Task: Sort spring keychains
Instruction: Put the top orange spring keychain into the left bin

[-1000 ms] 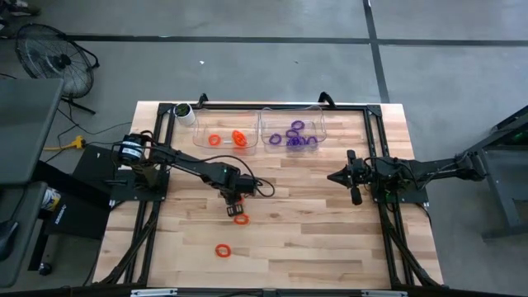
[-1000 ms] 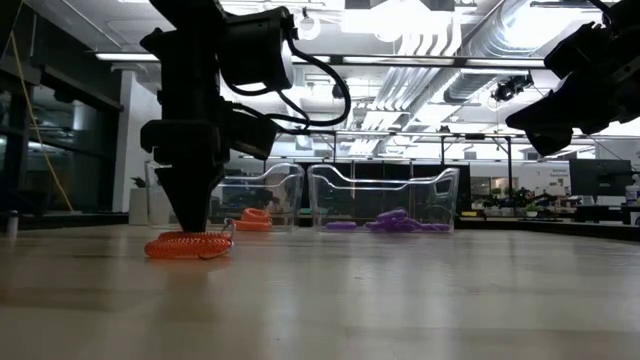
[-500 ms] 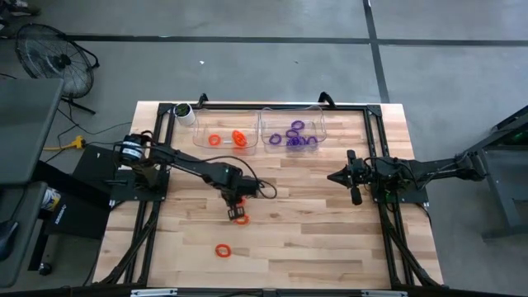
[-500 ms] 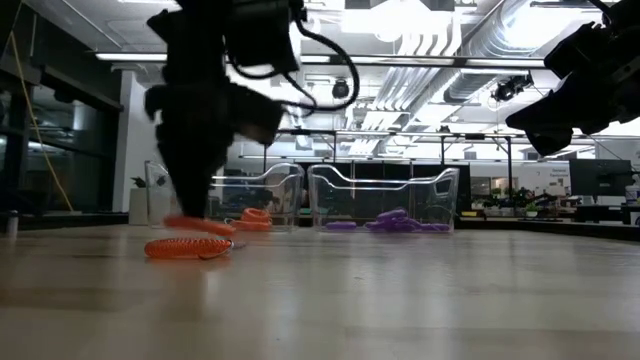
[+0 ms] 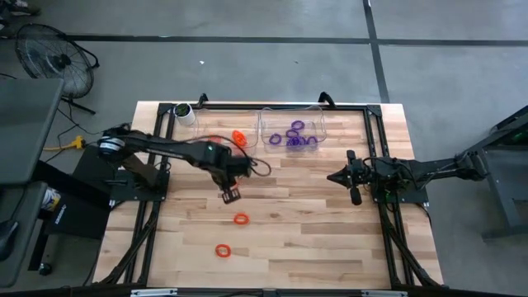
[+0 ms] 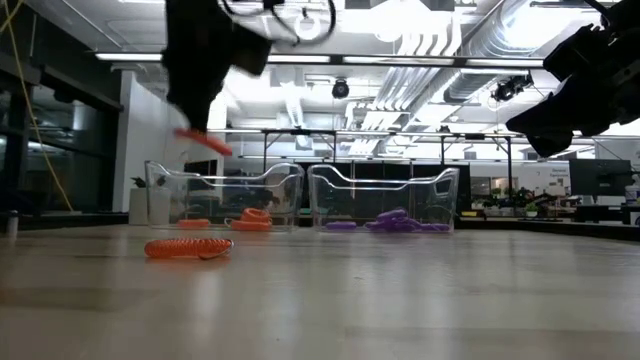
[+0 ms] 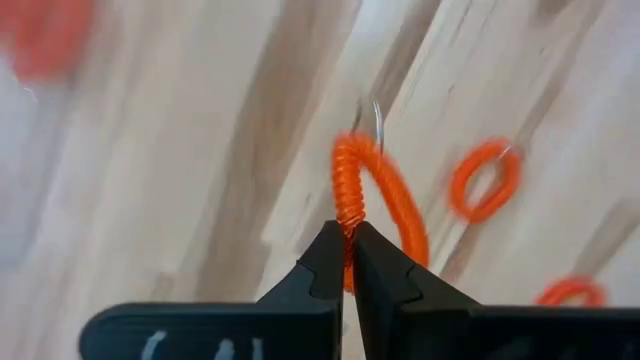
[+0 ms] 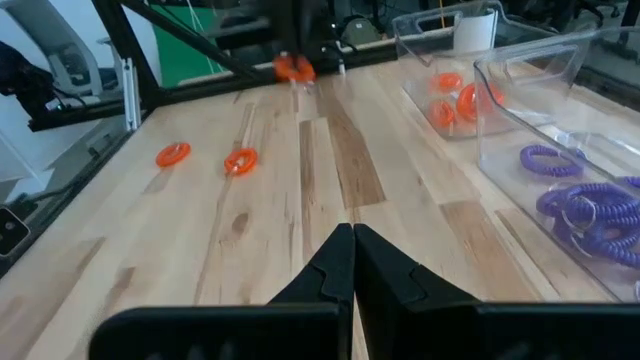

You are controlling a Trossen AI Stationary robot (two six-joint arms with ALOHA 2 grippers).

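Note:
Next, my left gripper lets go of the orange keychain inside the orange keychains' bin (image 5: 235, 148) (image 7: 70, 72), near the bin's corner toward the purple keychains.
My left gripper (image 5: 229, 195) hangs above the middle of the table, shut on an orange spring keychain (image 7: 385, 195), which shows blurred high over the table in the low view (image 6: 203, 141). Two more orange keychains lie flat on the wood (image 5: 240, 219) (image 5: 223, 249). At the far edge stand two clear bins: the left one (image 5: 221, 130) holds orange keychains (image 5: 239, 138), the right one (image 5: 318, 124) holds purple keychains (image 5: 295, 134). At the right, my right gripper (image 8: 352, 236) waits shut, with nothing in it. My left gripper pinches the coil of the orange keychain's loop (image 7: 347, 218) between its two fingers at one spot on the ring. The fingers come from above, pointing down. The loop hangs below the fingers, lifted clear of the table.
A white cup (image 5: 183, 111) stands at the far left corner beside the bins. A black frame (image 5: 373, 132) runs around the table's edges. Bare wood lies between the loose keychains and the bins.
My left gripper has risen from the table with an orange keychain, which is now lifted clear and hangs below the fingers. It has also drifted a little toward the far edge. One orange keychain stays on the wood where the gripper was.

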